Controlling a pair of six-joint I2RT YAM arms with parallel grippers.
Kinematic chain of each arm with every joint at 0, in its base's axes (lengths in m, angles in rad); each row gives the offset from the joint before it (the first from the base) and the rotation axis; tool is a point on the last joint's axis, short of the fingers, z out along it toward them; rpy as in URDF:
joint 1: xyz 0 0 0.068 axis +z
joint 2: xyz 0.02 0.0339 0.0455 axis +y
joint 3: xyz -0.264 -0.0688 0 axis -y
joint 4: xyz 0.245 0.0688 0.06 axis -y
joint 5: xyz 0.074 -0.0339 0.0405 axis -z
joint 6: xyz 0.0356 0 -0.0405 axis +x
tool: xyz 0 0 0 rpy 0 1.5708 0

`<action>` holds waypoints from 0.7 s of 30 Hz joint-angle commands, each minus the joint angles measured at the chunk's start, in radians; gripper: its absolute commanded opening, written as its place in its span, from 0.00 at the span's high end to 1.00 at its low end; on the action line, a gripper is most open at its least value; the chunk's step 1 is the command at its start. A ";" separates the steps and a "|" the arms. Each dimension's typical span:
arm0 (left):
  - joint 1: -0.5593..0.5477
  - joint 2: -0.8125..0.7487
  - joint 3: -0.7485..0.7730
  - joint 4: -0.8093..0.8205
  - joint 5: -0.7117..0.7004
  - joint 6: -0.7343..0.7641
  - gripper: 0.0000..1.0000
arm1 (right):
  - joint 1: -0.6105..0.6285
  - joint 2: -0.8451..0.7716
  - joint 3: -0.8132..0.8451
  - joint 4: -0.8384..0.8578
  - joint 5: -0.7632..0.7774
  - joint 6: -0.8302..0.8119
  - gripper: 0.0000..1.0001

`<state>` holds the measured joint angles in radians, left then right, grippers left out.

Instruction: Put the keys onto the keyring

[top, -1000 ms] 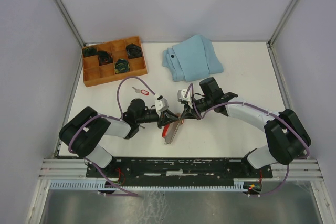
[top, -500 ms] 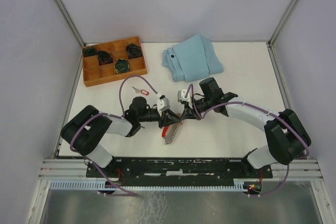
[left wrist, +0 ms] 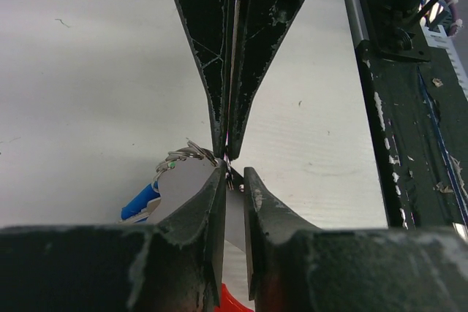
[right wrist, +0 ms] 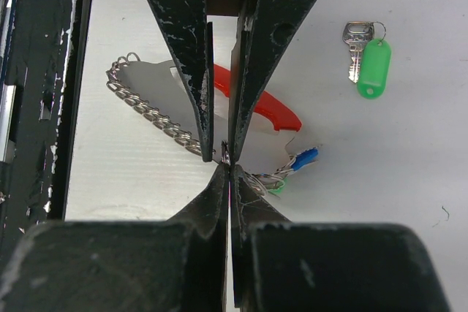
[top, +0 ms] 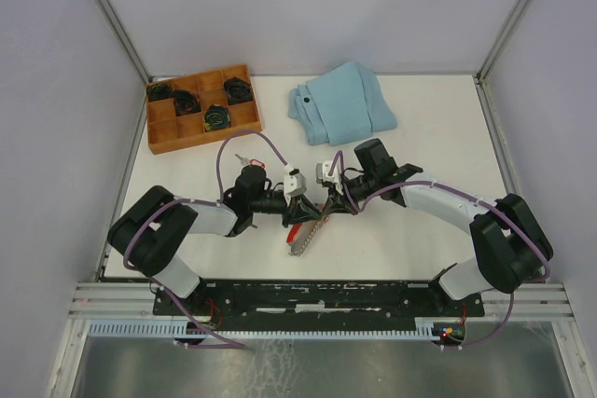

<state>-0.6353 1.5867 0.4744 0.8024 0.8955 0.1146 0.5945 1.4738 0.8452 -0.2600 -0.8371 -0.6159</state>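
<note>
My left gripper's fingers are apart around the metal loop, under my right gripper's fingers. They should close on its base [left wrist: 231, 183] before my right gripper pulls away.
The keyring [top: 298, 233], a red curved strip [right wrist: 270, 111] with a row of metal loops [right wrist: 150, 113], hangs tilted just above the table. My two grippers meet tip to tip at its upper end. My left gripper [left wrist: 234, 174] has its jaws a narrow gap apart, around a small metal loop there. My right gripper [right wrist: 229, 164] is shut on a thin metal ring at the same spot. A blue-tagged key [right wrist: 307, 156] and a green tag dangle from rings beside the tips. A green-tagged key [right wrist: 373, 67] lies loose on the table. A red-tagged key [top: 252, 164] lies under the left arm's cable.
A wooden divided tray [top: 163, 142] with dark items stands at the back left. A folded light-blue cloth [top: 340, 104] lies at the back centre. The black mounting rail [top: 317, 295] runs along the near edge. Purple cables loop over both arms.
My left wrist has shifted slightly right toward the right gripper, and its cable loop now arches over the red-tagged key. The right arm and the keyring have hardly moved.
</note>
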 commanded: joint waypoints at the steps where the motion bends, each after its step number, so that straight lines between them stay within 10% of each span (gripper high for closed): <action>1: 0.010 -0.016 0.034 -0.031 0.068 0.050 0.79 | 0.000 -0.036 0.038 0.025 -0.038 -0.022 0.99; 21: 0.041 -0.010 0.097 -0.136 0.092 0.086 0.74 | 0.000 -0.040 0.046 0.013 -0.039 -0.031 0.99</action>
<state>-0.5968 1.5642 0.5323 0.6590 0.9466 0.1669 0.5945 1.4719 0.8452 -0.2703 -0.8375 -0.6342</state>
